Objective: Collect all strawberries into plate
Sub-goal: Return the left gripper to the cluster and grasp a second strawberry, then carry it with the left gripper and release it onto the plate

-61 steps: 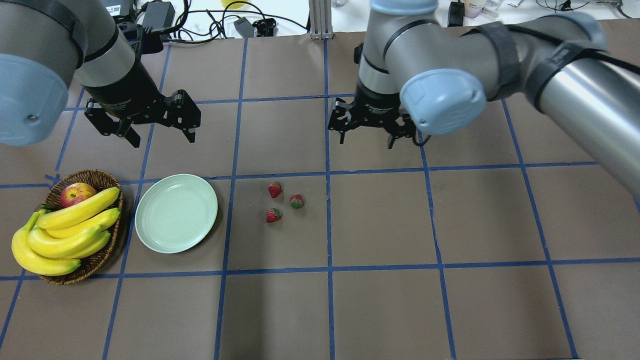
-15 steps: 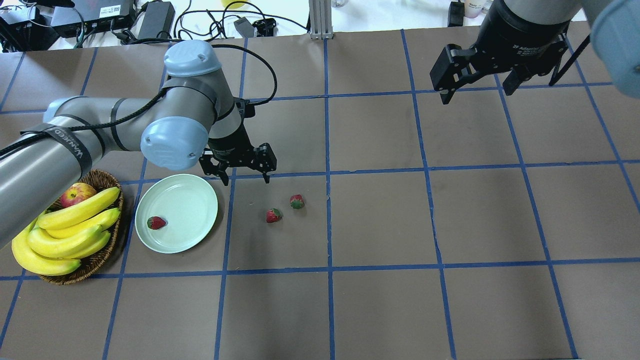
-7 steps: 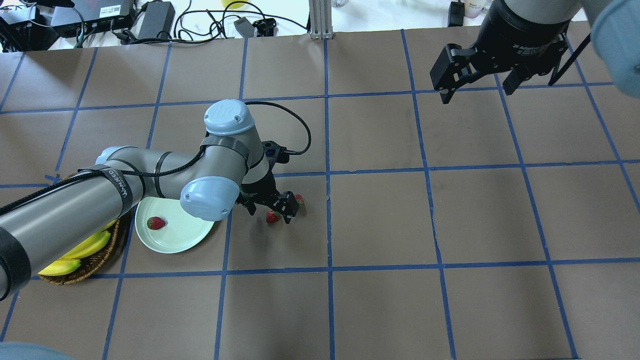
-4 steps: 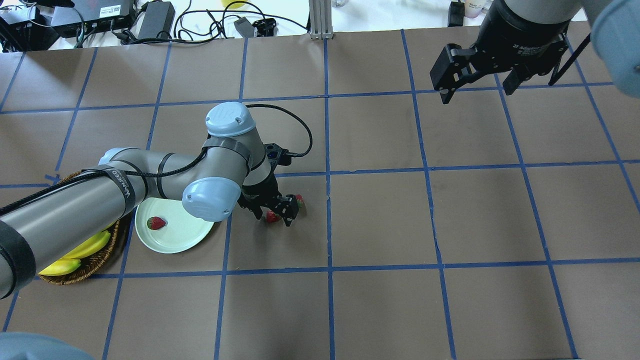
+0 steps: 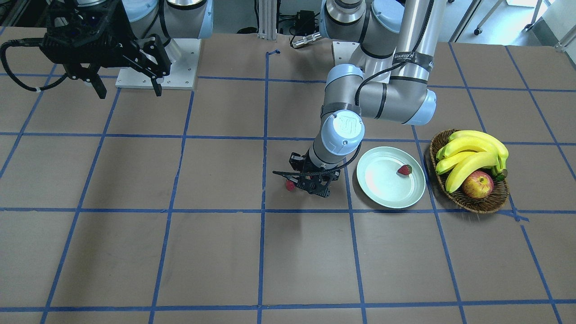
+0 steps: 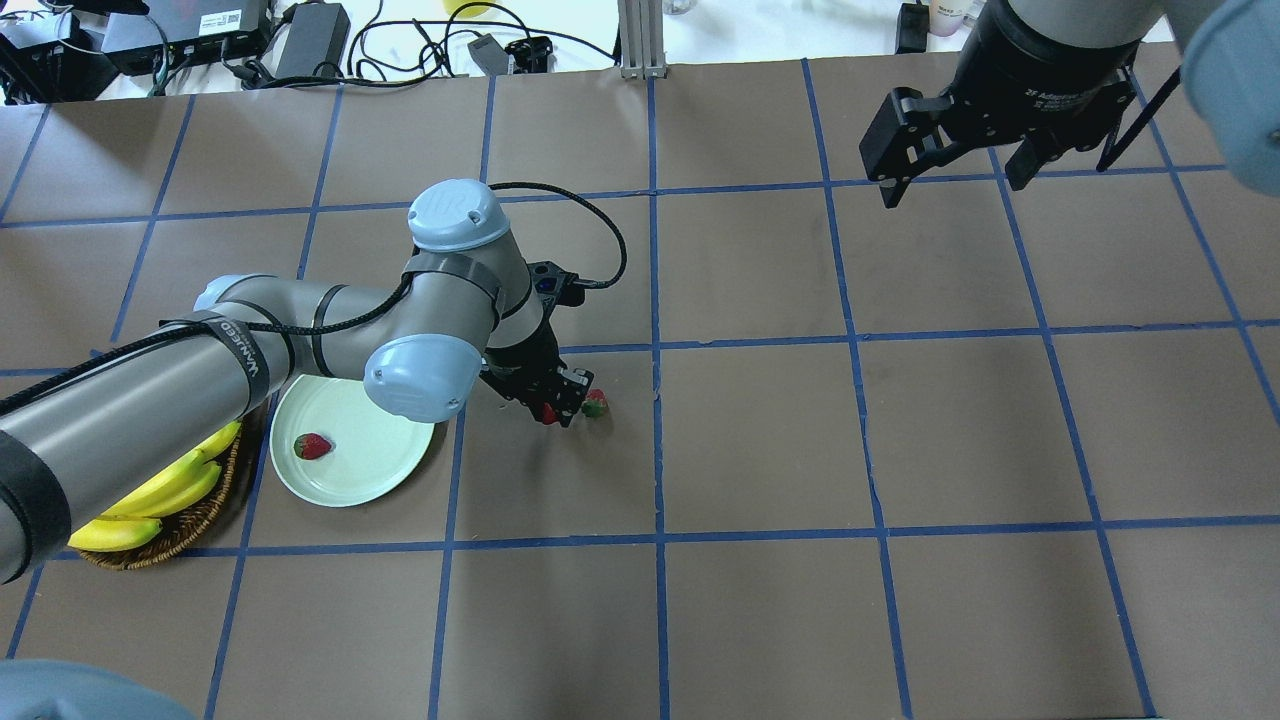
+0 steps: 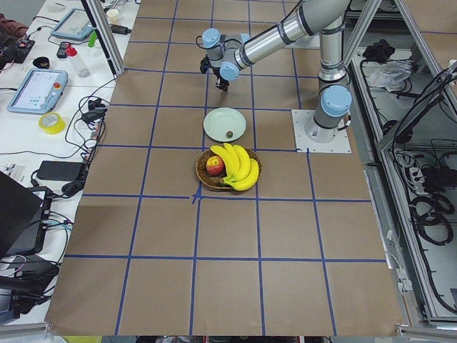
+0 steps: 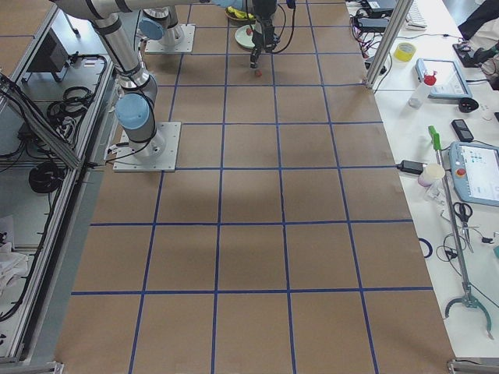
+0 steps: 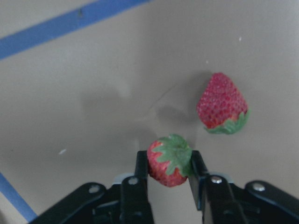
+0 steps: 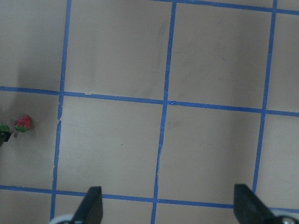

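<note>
My left gripper should release its strawberry near the middle of the mint-green plate [image 5: 397, 181], next to the strawberry lying there.
My left gripper [image 9: 169, 173] is shut on a strawberry [image 9: 170, 160], green cap up, held just above the brown table. In the overhead view the gripper [image 6: 551, 408] is right of the mint-green plate [image 6: 352, 478]. A second strawberry [image 6: 595, 403] lies on the table just right of the gripper; it also shows in the left wrist view [image 9: 222, 105] and the front view [image 5: 290, 185]. A third strawberry [image 6: 313, 446] lies in the plate [image 5: 390, 198]. My right gripper [image 6: 955, 180] is open and empty, high at the far right.
A brown wicker basket [image 5: 470, 203] with bananas [image 5: 468, 153] and a red-yellow apple [image 5: 478, 184] stands just beyond the plate on my left. My left forearm [image 6: 150, 400] lies over part of the plate and basket. Cables and devices [image 6: 320, 40] lie past the far edge.
My left gripper came down from beside the plate to the two strawberries, shut on the nearer one, and has raised it a little off the table. The right arm has moved up and away to the right.
</note>
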